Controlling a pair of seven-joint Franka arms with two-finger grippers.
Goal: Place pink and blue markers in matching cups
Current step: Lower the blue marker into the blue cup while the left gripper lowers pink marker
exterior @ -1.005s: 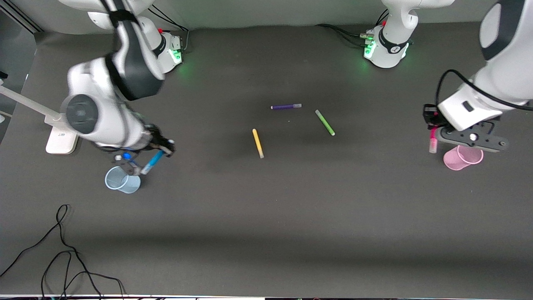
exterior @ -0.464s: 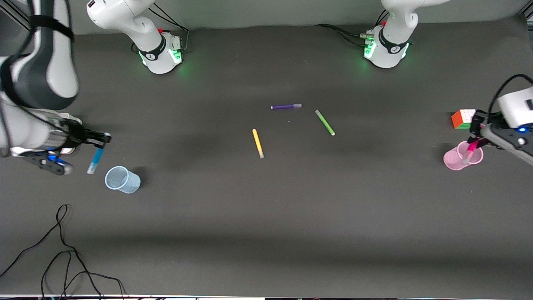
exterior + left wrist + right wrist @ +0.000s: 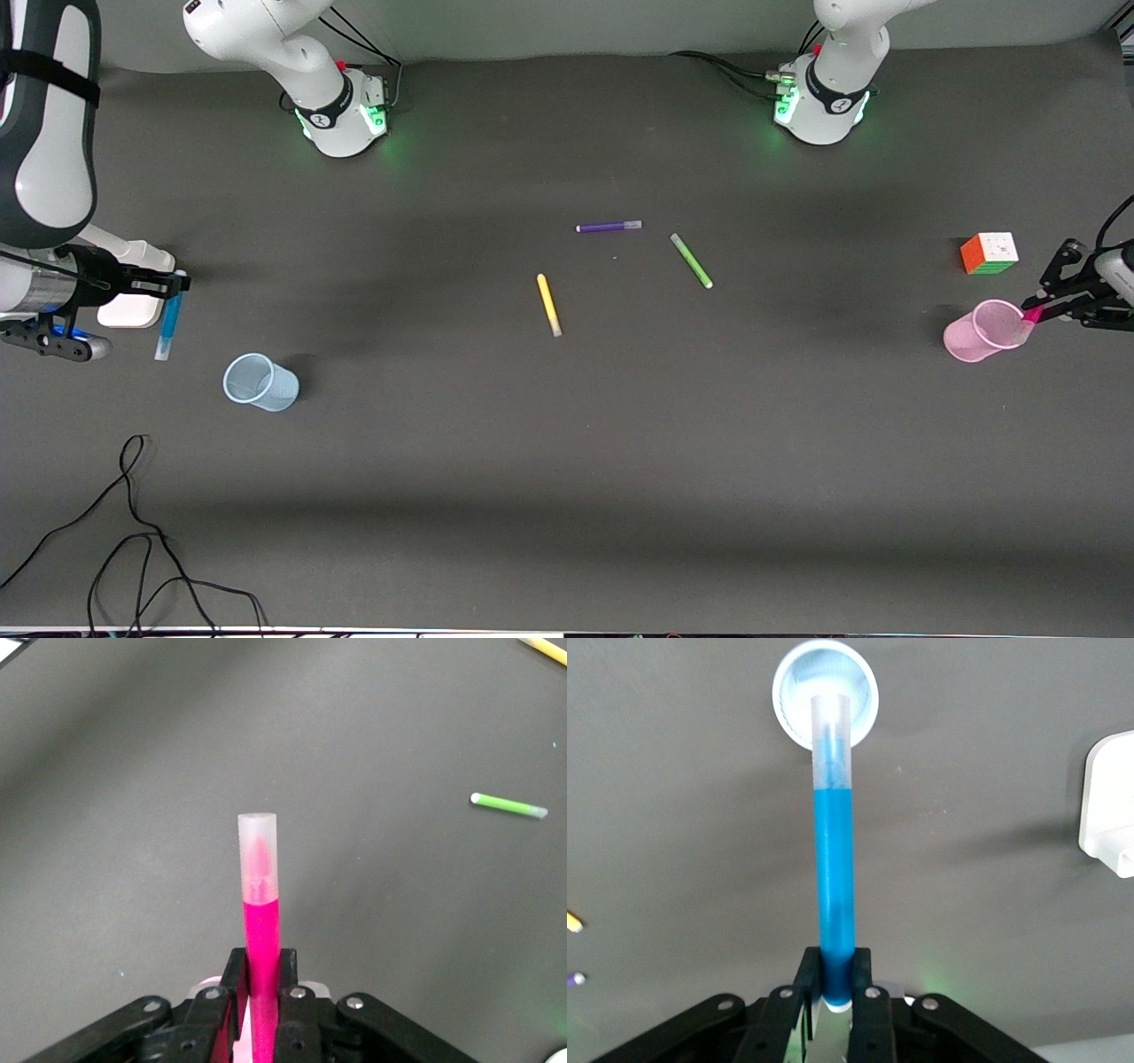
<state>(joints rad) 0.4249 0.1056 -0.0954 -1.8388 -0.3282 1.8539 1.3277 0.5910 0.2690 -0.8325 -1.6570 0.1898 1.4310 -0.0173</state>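
The robot's right gripper needs to release the blue marker, now hanging beside the white lamp base, cap down, inside the pale blue cup (image 3: 260,372) (image 3: 826,693), so that it leans against the cup's rim.
My right gripper (image 3: 177,283) is shut on the blue marker (image 3: 167,316), which hangs pale cap down beside the white lamp base. This is toward the right arm's end of the table from the pale blue cup (image 3: 260,382). In the right wrist view the gripper (image 3: 835,979) holds the marker (image 3: 835,859), whose cap end overlaps the blue cup (image 3: 825,691). My left gripper (image 3: 1038,307) is shut on the pink marker (image 3: 1032,314), just beside the pink cup's (image 3: 983,330) rim. In the left wrist view the gripper (image 3: 263,979) holds the pink marker (image 3: 261,912), cap pointing away.
A purple pen (image 3: 609,227), a green pen (image 3: 691,260) and a yellow pen (image 3: 548,304) lie mid-table. A colour cube (image 3: 990,252) sits farther from the front camera than the pink cup. A white lamp base (image 3: 133,306) and black cables (image 3: 133,532) are at the right arm's end.
Both arms swung outward to their own table ends. The blue marker went away from the blue cup; the pink marker went from over the pink cup to beside its rim.
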